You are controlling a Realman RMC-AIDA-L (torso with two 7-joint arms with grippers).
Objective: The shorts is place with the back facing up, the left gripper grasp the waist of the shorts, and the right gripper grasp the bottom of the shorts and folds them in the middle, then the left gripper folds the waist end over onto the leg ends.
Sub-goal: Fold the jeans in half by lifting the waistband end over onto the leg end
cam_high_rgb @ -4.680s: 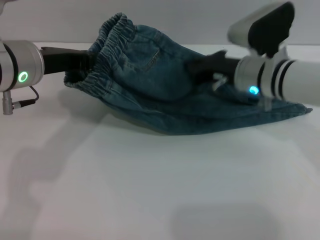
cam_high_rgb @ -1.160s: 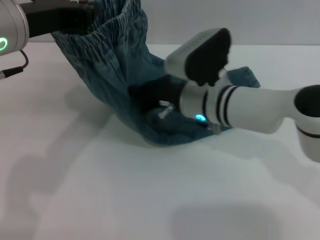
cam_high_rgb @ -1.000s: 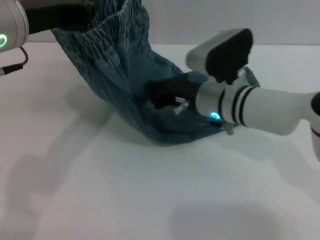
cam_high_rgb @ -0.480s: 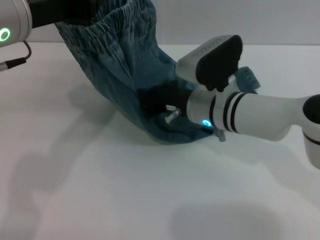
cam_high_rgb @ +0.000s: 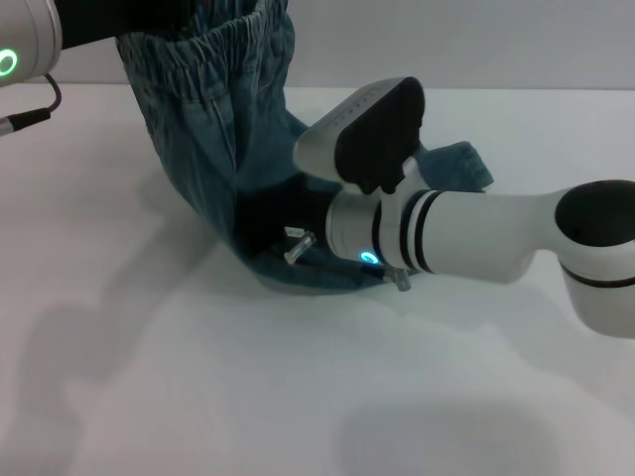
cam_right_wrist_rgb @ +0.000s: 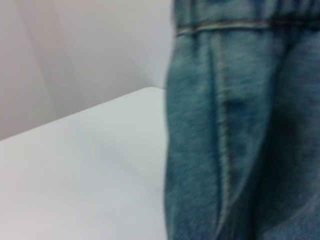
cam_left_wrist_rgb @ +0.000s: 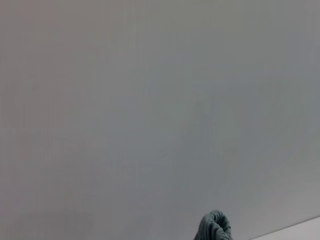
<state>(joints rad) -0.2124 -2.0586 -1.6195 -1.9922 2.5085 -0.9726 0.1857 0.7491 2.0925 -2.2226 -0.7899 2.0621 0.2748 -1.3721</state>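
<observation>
Next, I release the jeans' waist from my left gripper onto the leg end (cam_high_rgb: pixel 417 224) lying flat by my right gripper.
The blue denim jeans (cam_high_rgb: pixel 213 129) hang from their elastic waist at the top left of the head view and drape down to the white table (cam_high_rgb: pixel 298 397). My left gripper (cam_high_rgb: pixel 177 15) is shut on that raised waist, partly cut off by the picture's upper edge. My right gripper (cam_high_rgb: pixel 266 230) comes in from the right and is pressed low into the jeans' bottom fold on the table, dark against the cloth. One leg end (cam_high_rgb: pixel 456 164) lies flat behind the right arm. In the right wrist view the denim (cam_right_wrist_rgb: pixel 240 125) hangs close by. The left wrist view catches a scrap of denim (cam_left_wrist_rgb: pixel 215 229).
The white table stretches bare toward the front and left, bounded by a pale wall (cam_high_rgb: pixel 446 40) at the back. My right forearm (cam_high_rgb: pixel 476 238) lies across the right half of the table, its camera housing (cam_high_rgb: pixel 367 129) standing above the wrist.
My right gripper has swung left and lower into the jeans' bottom fold, dragging the lower cloth leftward. The left gripper has lifted the waist higher.
</observation>
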